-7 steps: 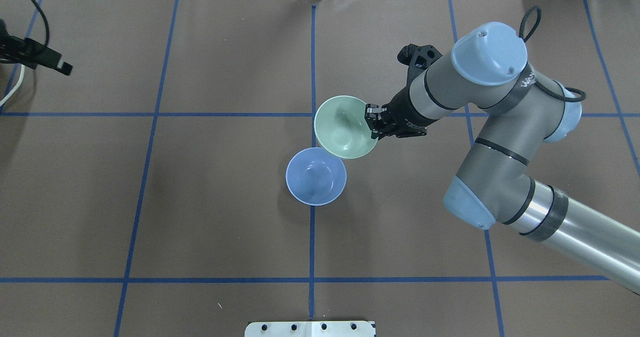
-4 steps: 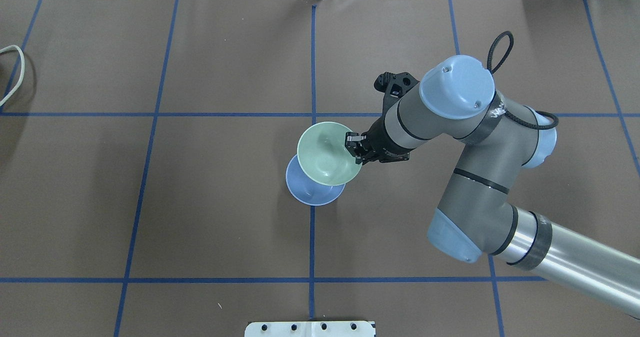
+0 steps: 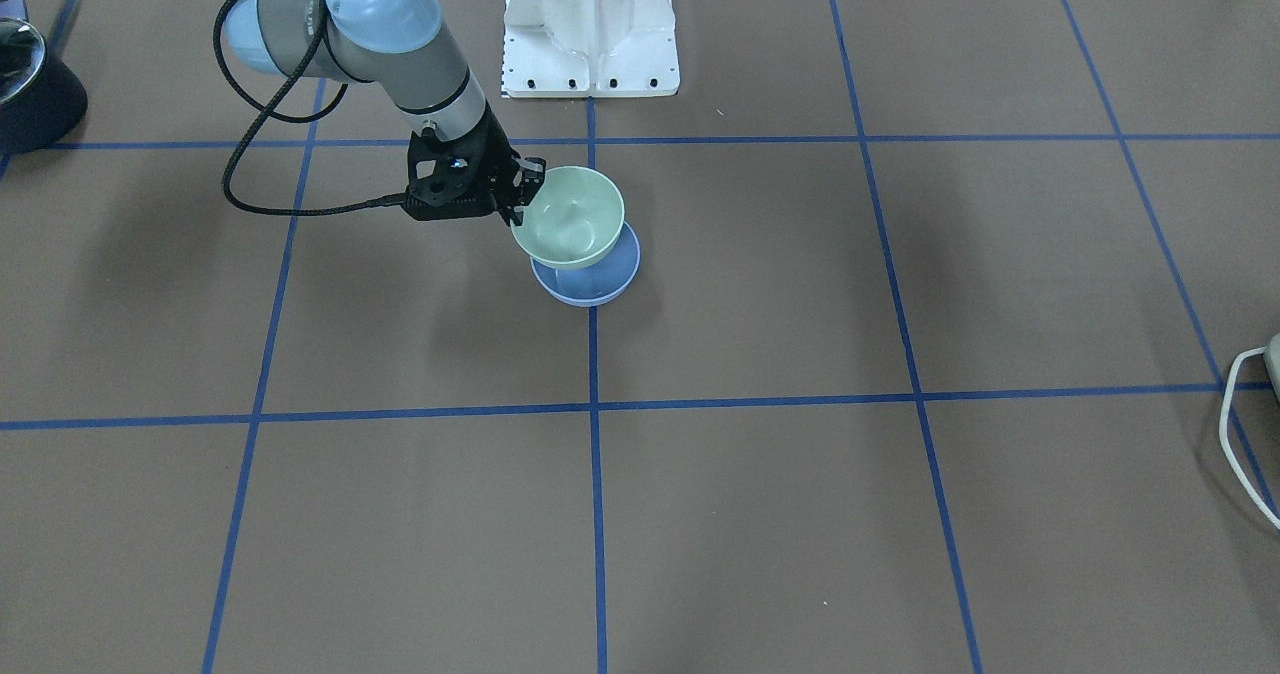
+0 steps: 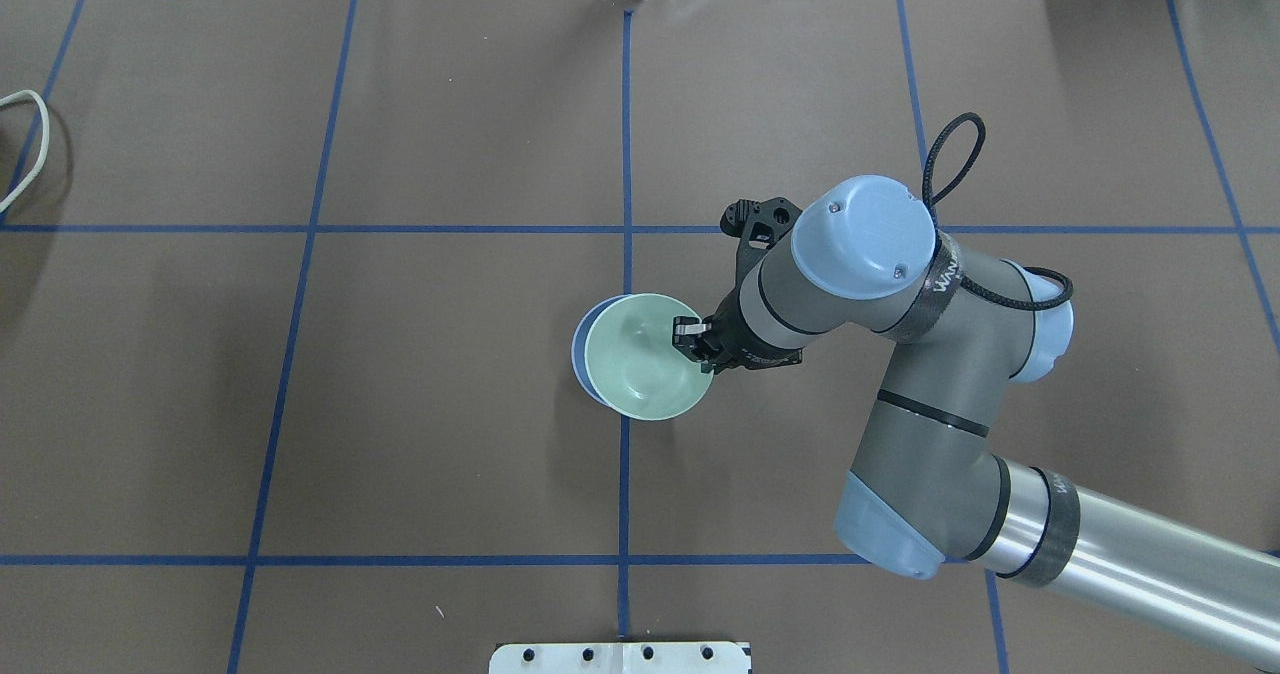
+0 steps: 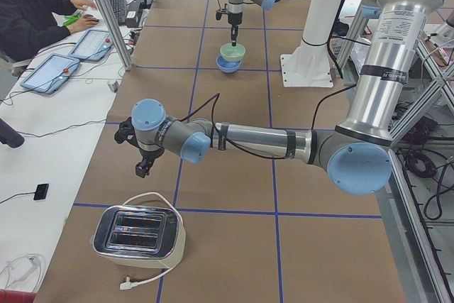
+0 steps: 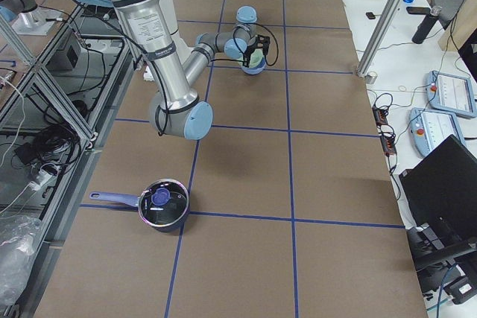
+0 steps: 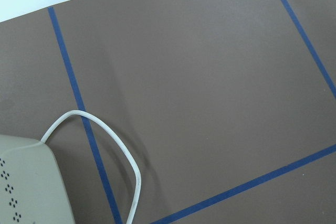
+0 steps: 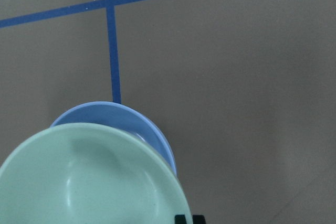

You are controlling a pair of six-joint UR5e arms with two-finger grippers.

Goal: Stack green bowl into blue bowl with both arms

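I should lower the green bowl with my right gripper and let go of it down inside the blue bowl [image 3: 589, 256] [image 8: 102, 170] that sits on the blue line. The green bowl is upright over the blue bowl now.
My right gripper [image 4: 692, 339] is shut on the right rim of the green bowl [image 4: 645, 356] and holds it upright right over the blue bowl [image 4: 578, 349]. Only a thin crescent of the blue bowl shows past the green one. In the front-facing view the green bowl [image 3: 570, 216] hangs a little above the blue bowl [image 3: 600, 279], gripper [image 3: 522, 189] at its rim. I cannot tell whether the bowls touch. The right wrist view shows the green bowl [image 8: 89, 177] over the blue bowl [image 8: 131, 121]. My left gripper [image 5: 142, 168] shows only in the exterior left view, near the toaster; I cannot tell its state.
A toaster [image 5: 138, 232] with a white cable [image 4: 25, 144] stands at the table's left end, below my left wrist. A lidded pot [image 6: 162, 202] sits at the right end. The white pedestal [image 3: 590, 24] stands at the robot's side of the table.
My right gripper has carried the green bowl toward the robot and leftward, from beside the blue bowl to over it. My left gripper has gone out of the overhead view's left edge.
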